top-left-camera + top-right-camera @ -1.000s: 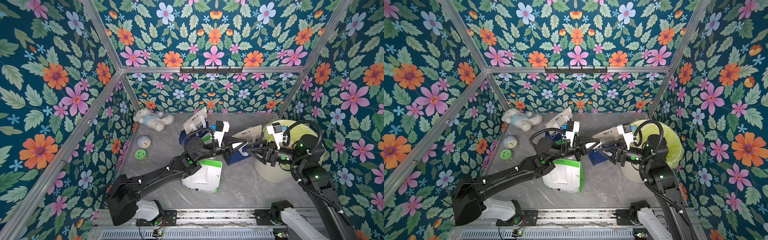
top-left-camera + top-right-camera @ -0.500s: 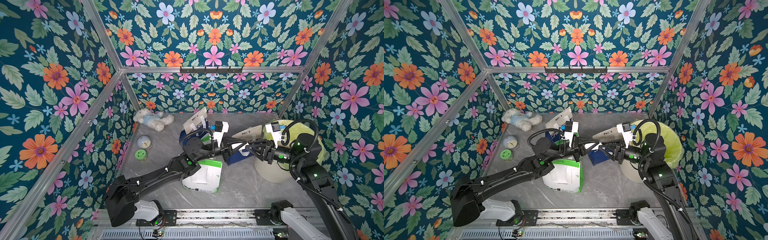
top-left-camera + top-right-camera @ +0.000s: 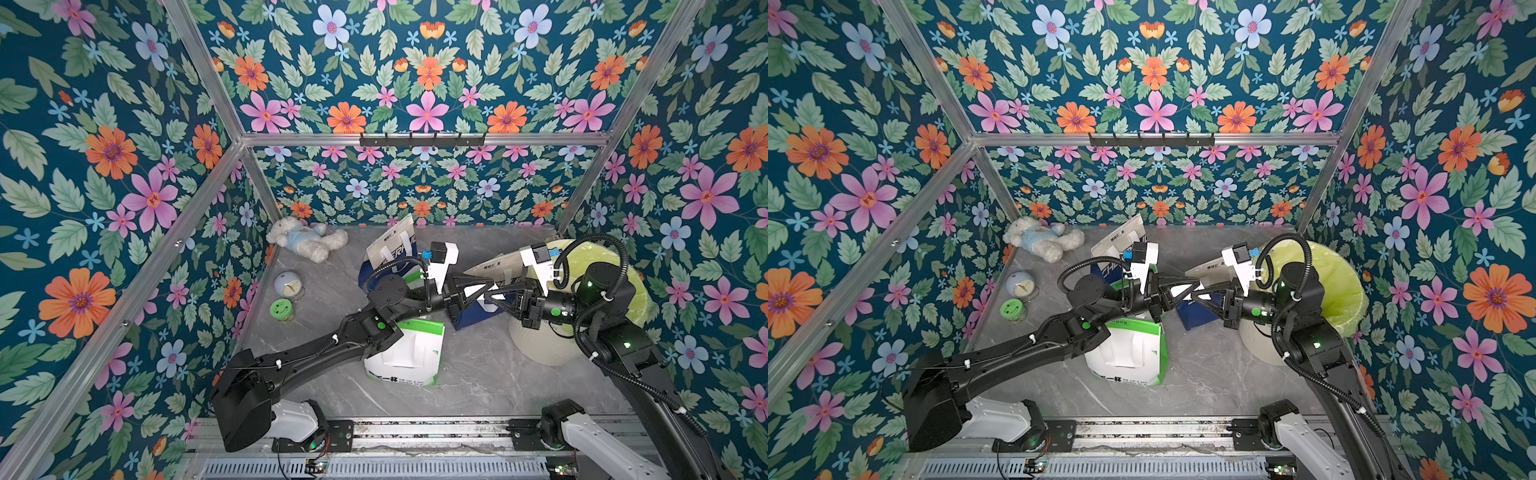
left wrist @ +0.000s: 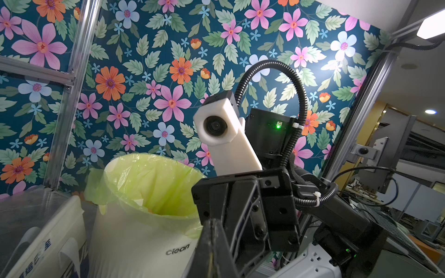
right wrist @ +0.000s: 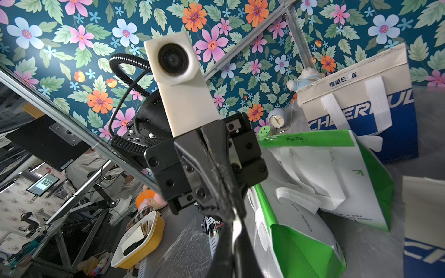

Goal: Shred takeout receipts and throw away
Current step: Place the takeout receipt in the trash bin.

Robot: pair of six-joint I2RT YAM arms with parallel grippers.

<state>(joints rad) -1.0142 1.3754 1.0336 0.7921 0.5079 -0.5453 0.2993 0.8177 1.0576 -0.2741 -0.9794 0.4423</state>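
Next, my right gripper drops the torn takeout receipt inside the yellow-green liner of the white trash bin (image 3: 569,291).
My two grippers meet tip to tip in mid-air above a blue-and-white bag (image 3: 478,318). A small white takeout receipt (image 3: 487,293) (image 3: 1179,289) hangs between them. My left gripper (image 3: 493,286) (image 3: 1198,285) is shut on it, and a thin pale edge shows between its fingers (image 4: 204,252). My right gripper (image 3: 488,296) (image 3: 1189,296) faces it and is shut on the same receipt. A white strip runs between that gripper's fingers (image 5: 245,248). The white trash bin (image 3: 540,345) (image 4: 144,228) with a yellow-green liner stands just behind the right wrist. No other receipts show.
A white-and-green bag (image 3: 411,357) (image 5: 325,183) lies under the left forearm. A second blue-and-white bag (image 3: 392,249) stands at the back. A teddy bear (image 3: 305,241), a small clock (image 3: 288,284) and a green-lidded jar (image 3: 280,309) sit by the left wall.
My right gripper has closed from about half open onto the receipt and has edged left towards the left gripper. The left gripper stayed shut and in place.
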